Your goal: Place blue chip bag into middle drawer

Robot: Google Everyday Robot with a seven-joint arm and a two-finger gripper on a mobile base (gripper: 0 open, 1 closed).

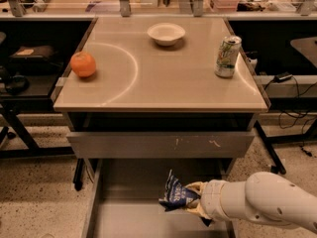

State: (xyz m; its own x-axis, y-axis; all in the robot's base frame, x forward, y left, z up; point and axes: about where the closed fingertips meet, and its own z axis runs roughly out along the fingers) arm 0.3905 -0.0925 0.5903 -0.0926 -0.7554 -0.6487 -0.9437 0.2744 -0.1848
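The gripper should release the blue chip bag near the centre of the open middle drawer's grey bottom (171,195). The bag is now held well above that bottom, so it needs to be lowered first.
The blue chip bag (175,196) is a crinkled dark-blue foil bag with white lettering. My gripper (192,201) is shut on its right end and holds it well above the floor of the open middle drawer (124,222), right of the drawer's centre. The drawer is a wide shallow grey metal tray pulled out below the table. My white arm (262,202) reaches in from the lower right.
A closed grey drawer front (161,144) with white scratch marks sits above the open drawer. On the tabletop stand an orange (83,64) at the left, a white bowl (166,33) at the back and a green can (227,56) at the right.
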